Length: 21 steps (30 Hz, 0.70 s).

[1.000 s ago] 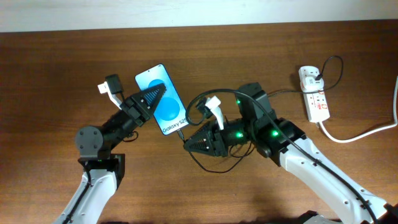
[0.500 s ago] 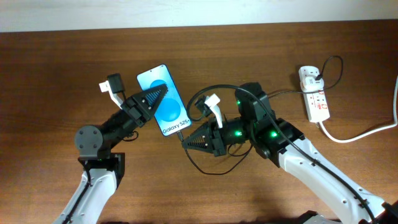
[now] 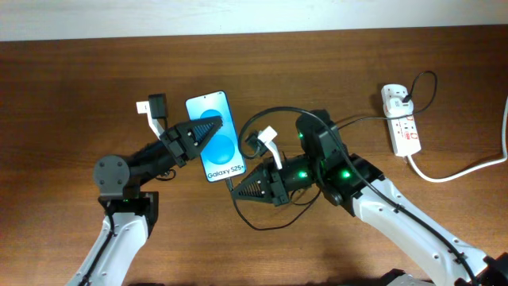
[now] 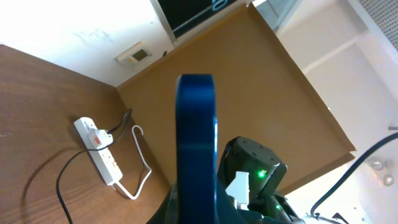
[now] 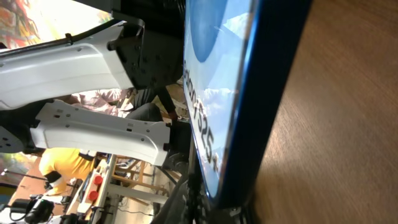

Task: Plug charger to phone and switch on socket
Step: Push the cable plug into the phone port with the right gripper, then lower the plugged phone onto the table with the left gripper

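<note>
My left gripper is going to release the phone on the table (image 3: pixel 245 158) between my two arms, in line with the lower end of the socket.
The phone (image 3: pixel 209 106), blue screen up, is tilted off the table in my left gripper (image 3: pixel 211 128), which is shut on its left edge. My right gripper (image 3: pixel 237 189) is shut on the connector tip of the charger (image 3: pixel 268 113), right at the phone's bottom edge. I cannot tell whether the tip is in the port. The black cable loops behind my right arm to its plug head (image 3: pixel 395 98), seated in the socket (image 3: pixel 405 132). In the left wrist view the phone (image 4: pixel 196 137) is edge-on. In the right wrist view the phone (image 5: pixel 217 93) fills only the middle of the frame above the jaws (image 5: pixel 211 214).
The socket's thick white cord (image 3: pixel 460 170) runs off the right table edge. The socket (image 4: pixel 99 152) and black cable (image 4: pixel 61 182) also show in the left wrist view, with my right arm (image 4: pixel 252 171) close behind the phone. Slack cable lies under my right gripper.
My left gripper has swung the phone to the right and turned it more upright, bringing its bottom edge to my right gripper's tip. The right gripper has shifted slightly.
</note>
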Motion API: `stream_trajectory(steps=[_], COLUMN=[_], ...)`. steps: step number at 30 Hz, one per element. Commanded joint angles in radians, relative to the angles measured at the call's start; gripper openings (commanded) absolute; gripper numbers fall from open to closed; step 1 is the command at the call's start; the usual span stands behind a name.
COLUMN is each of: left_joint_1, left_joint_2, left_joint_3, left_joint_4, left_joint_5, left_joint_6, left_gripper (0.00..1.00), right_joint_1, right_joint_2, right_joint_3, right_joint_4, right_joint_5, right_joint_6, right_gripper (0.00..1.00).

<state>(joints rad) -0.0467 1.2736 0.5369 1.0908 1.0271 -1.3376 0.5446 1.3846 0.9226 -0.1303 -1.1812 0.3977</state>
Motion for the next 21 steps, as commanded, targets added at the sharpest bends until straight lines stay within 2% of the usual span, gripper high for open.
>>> stream_trajectory(steps=[1, 5, 6, 8, 9, 10, 13, 14, 17, 21], left_joint_1=[-0.055, -0.055, -0.055, -0.056, -0.056, -0.056, -0.060, -0.089, -0.143, -0.150], left_joint_2=[-0.011, -0.011, -0.011, -0.010, -0.010, -0.010, 0.006, 0.058, 0.220, 0.459], left_joint_3=[-0.032, -0.032, -0.032, -0.025, 0.005, 0.065, 0.229, 0.323, 0.398, 0.408], left_joint_4=[-0.008, -0.013, -0.052, -0.166, -0.270, -0.445, -0.825, -0.967, -1.017, -0.887], left_joint_5=[0.158, 0.039, -0.007, -0.113, -0.147, -0.166, -0.194, -0.184, -0.117, -0.069], left_joint_6=[0.037, 0.040, 0.053, 0.103, 0.172, 0.272, 0.489, 0.601, 0.689, 0.753], left_gripper=[0.00, 0.00, 0.00, 0.00, 0.00, 0.00, 0.00, 0.00, 0.00, 0.00], right_joint_1=[-0.055, -0.055, -0.055, -0.058, -0.066, -0.074, -0.082, -0.082, -0.082, -0.082], right_joint_2=[-0.050, -0.050, -0.053, -0.069, -0.095, -0.135, -0.258, -0.328, -0.423, -0.462], right_joint_3=[0.061, 0.061, 0.061, 0.061, 0.061, 0.061, 0.061, 0.061, 0.061, 0.061], right_joint_4=[0.006, -0.103, -0.142, -0.230, -0.309, -0.380, -0.508, -0.589, -0.745, -0.858], right_joint_5=[0.074, 0.074, 0.075, 0.116, 0.169, 0.256, 0.478, 0.602, 0.759, 0.854], right_joint_6=[-0.021, -0.057, -0.085, -0.114, -0.122, -0.136, -0.135, -0.135, -0.136, -0.136], right_gripper=[0.20, 0.39, 0.48, 0.65, 0.76, 0.81, 0.87, 0.88, 0.89, 0.94])
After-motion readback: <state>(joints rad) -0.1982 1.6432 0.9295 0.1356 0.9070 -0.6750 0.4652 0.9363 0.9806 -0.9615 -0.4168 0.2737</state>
